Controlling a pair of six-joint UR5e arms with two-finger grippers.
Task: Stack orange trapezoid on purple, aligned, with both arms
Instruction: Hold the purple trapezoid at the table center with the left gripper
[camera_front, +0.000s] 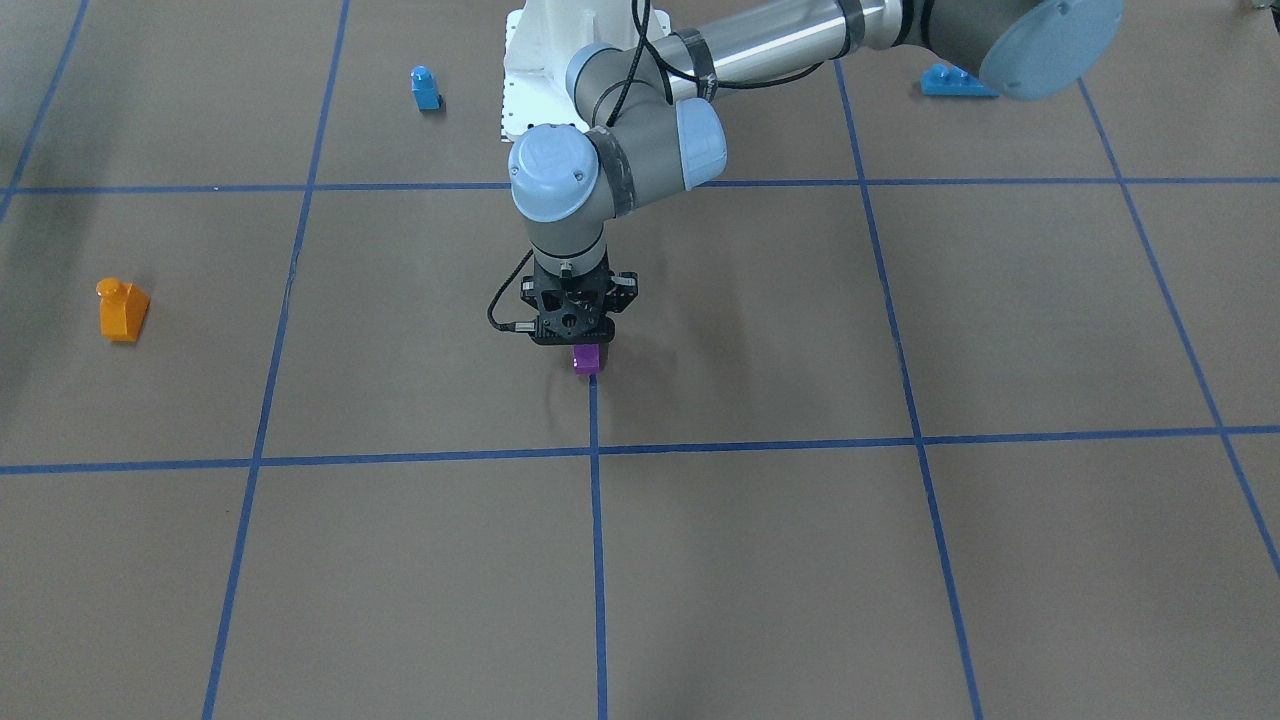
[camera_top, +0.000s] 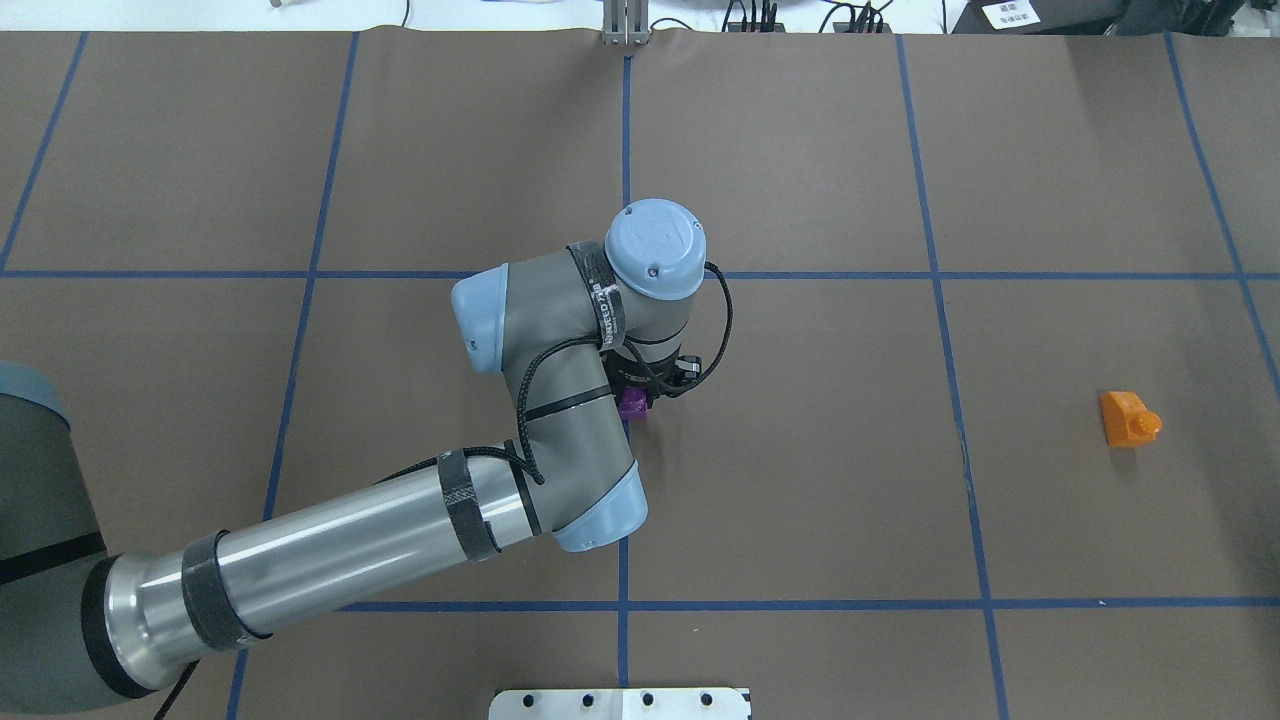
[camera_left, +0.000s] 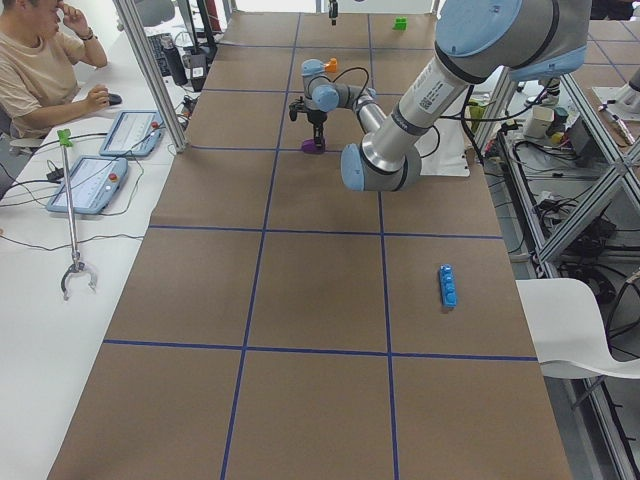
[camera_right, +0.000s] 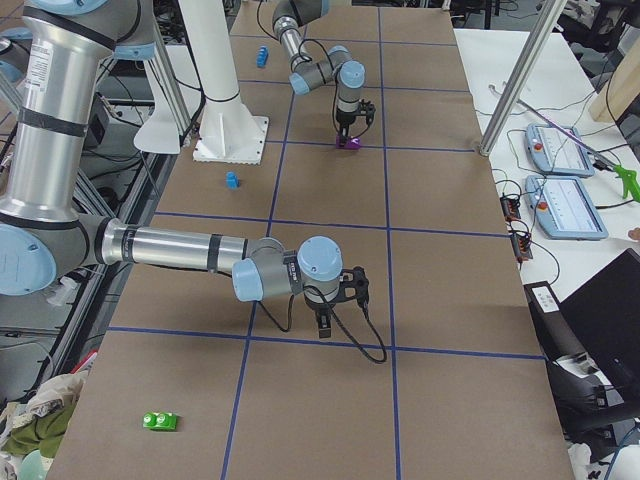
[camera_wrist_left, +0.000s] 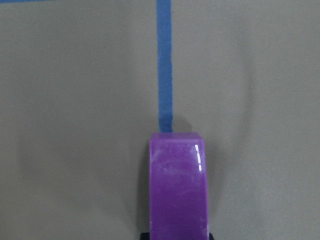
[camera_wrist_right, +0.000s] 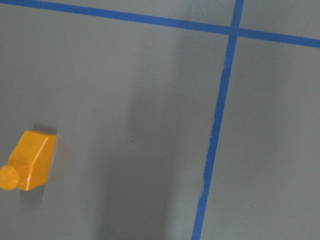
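I need to move my right gripper to the orange trapezoid next and close it across its end with the round stud (camera_front: 119, 295) (camera_wrist_right: 22, 169).
The purple block (camera_front: 588, 360) rests on the brown table partway along a blue tape line; it also shows in the overhead view (camera_top: 633, 405) and in the left wrist view (camera_wrist_left: 177, 185). My left gripper (camera_front: 583, 345) points straight down with its jaws tight against the block's sides. The orange trapezoid (camera_front: 122, 310) lies alone far to the robot's right (camera_top: 1130, 418) and shows in the right wrist view (camera_wrist_right: 29, 161). My right gripper (camera_right: 322, 322) shows in the exterior right view, held above the table. I cannot tell whether it is open or shut.
A small blue single-stud block (camera_front: 425, 88) and a long blue brick (camera_front: 958, 80) lie near the robot's white base (camera_front: 540, 60). A green block (camera_right: 160, 421) lies at the table's right end. An operator (camera_left: 40, 60) sits beside the table.
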